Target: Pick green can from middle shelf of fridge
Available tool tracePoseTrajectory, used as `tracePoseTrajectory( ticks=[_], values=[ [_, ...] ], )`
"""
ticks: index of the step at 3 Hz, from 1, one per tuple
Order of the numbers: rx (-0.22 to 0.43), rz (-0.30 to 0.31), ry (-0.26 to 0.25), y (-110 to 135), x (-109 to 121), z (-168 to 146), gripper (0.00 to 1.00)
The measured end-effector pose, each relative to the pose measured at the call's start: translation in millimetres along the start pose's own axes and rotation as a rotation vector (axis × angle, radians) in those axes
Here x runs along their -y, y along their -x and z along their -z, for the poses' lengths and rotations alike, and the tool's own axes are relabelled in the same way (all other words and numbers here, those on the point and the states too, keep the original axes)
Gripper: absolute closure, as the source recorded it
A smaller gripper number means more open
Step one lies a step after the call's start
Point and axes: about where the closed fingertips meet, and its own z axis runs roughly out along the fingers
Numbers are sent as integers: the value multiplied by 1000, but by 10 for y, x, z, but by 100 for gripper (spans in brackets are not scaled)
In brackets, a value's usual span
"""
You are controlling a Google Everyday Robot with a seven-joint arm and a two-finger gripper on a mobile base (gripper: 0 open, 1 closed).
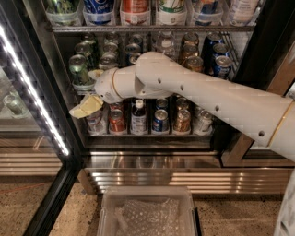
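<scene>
I will close my gripper around the lower half of the green can [81, 77], which stands at the front of the middle shelf, nearest to the LED strip.
The green can [78, 69] stands upright at the front left of the middle shelf [79, 87], with more green cans in the lane behind it. My white arm reaches in from the right across the shelf front. My gripper [91, 91] is just right of and below the green can, in front of the shelf edge. It looks open: the lower pale finger [85, 107] hangs over the rack below, and the upper fingertip [96, 73] is beside the can. It holds nothing. The fridge [60, 115] has its door open.
White, gold and blue cans [221, 64] fill the middle shelf to the right. The rack below holds red cans [117, 120] and small bottles [138, 115]. Cans [133, 9] stand above. An LED strip [34, 92] runs down the left. A clear bin [147, 212] sits on the floor.
</scene>
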Motion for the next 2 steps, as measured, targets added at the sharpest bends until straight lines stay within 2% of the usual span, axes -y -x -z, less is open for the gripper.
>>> tracePoseTrajectory(
  ticks=[2],
  values=[
    [-34, -4, -58, -126, 250, -138, 8]
  ],
)
